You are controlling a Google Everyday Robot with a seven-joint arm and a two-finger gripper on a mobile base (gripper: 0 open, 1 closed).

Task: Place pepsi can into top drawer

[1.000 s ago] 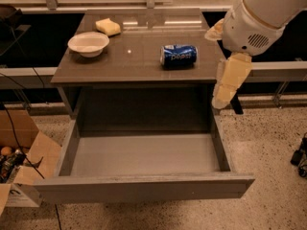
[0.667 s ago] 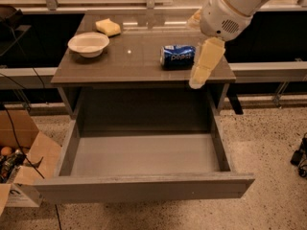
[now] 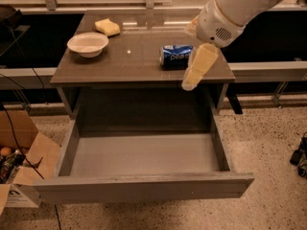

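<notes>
Next, the gripper closes on the end of the pepsi can (image 3: 187, 54) that lies farther away from the white bowl.
The pepsi can (image 3: 174, 55) lies on its side on the grey table top (image 3: 129, 63), right of the middle. The top drawer (image 3: 144, 155) below is pulled wide open, and its grey floor is bare. My gripper (image 3: 191, 82) hangs from the white arm at the upper right. It sits just right of the can and slightly nearer the camera, over the table's front right edge. Its cream fingers (image 3: 201, 63) point down and left and cover the can's right end. It holds nothing that I can see.
A white bowl (image 3: 88, 44) and a yellow sponge (image 3: 107, 27) sit at the table's back left. An open cardboard box (image 3: 21, 159) stands on the floor left of the drawer. Dark gear lies on the speckled floor at the far right (image 3: 300, 155).
The arm has swung left from beside the table's right edge until the gripper is next to the can. The can, bowl and drawer have not moved.
</notes>
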